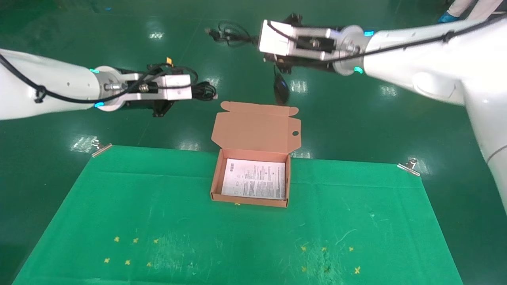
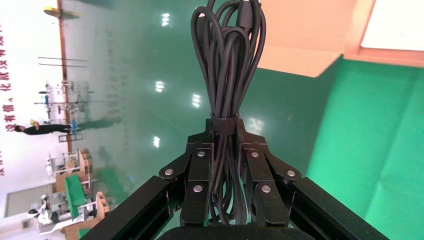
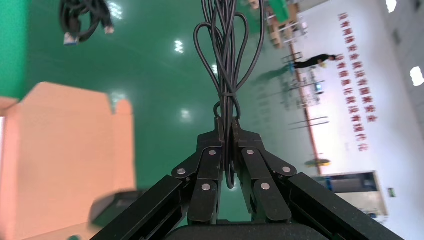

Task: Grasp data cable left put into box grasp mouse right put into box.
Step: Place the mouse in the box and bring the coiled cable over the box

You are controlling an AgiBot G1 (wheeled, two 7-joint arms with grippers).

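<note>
My right gripper needs to let go of the black mouse on the front part of the white printed sheet (image 1: 243,189) inside the box.
The open orange-brown box (image 1: 216,180) stands on the green mat, lid (image 1: 255,126) raised at the back, a white printed sheet (image 1: 255,179) inside. My left gripper (image 1: 198,91) is in the air behind and left of the box, shut on the coiled black data cable (image 1: 206,90); the left wrist view shows the fingers (image 2: 202,150) clamped on the bundle (image 2: 227,65). My right gripper (image 1: 256,39) is high behind the box, shut on the mouse's thin cord (image 3: 227,65). The black mouse (image 1: 280,89) hangs below it, above the lid's far edge.
The green mat (image 1: 158,206) has metal clips at its back corners (image 1: 101,148) (image 1: 410,166) and small yellow cross marks (image 1: 126,249) near the front. Shiny green floor lies beyond. A foot in a blue shoe cover (image 1: 447,16) shows at the far right top.
</note>
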